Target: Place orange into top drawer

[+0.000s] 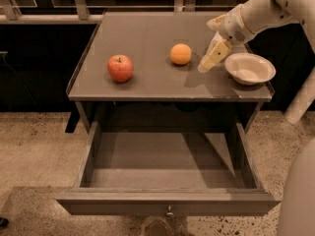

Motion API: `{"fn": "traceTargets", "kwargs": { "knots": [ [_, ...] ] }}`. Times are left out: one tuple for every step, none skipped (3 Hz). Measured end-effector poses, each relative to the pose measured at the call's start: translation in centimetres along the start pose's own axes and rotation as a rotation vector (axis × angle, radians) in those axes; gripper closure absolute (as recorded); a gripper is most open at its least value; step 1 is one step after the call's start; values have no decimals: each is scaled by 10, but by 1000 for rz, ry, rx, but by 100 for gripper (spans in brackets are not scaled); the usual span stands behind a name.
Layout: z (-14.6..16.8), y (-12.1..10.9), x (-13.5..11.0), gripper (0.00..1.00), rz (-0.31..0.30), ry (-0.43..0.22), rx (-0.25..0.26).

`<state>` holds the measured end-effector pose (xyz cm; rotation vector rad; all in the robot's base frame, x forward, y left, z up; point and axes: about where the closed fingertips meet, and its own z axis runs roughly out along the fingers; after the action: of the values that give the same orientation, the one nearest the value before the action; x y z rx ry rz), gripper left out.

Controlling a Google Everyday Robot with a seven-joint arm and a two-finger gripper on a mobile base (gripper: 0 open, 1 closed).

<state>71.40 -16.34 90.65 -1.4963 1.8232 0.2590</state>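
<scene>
The robot's gripper should next close on the side point(186, 54) of the orange that faces the white bowl.
The orange point(181, 53) sits on the grey table top point(147, 38), right of centre. My gripper point(209, 63) hangs just to the right of the orange, a short gap away, its cream fingers pointing down and left towards the table. It holds nothing. The top drawer point(167, 200) stands pulled wide open below the table, its inside bare, a small metal knob point(170, 212) at the middle of its front panel.
A red apple point(120, 68) with a stem sits on the left half of the table. A white bowl point(249, 68) stands at the right edge, right of the gripper. The speckled floor surrounds the drawer.
</scene>
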Motion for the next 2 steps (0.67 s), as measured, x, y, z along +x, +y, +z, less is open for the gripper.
{"fn": "traceTargets", "kwargs": {
  "knots": [
    [11,-13,-5,0,-7,-36,-1],
    [26,-23,-11,0,-3,-74,-21]
  ]
}}
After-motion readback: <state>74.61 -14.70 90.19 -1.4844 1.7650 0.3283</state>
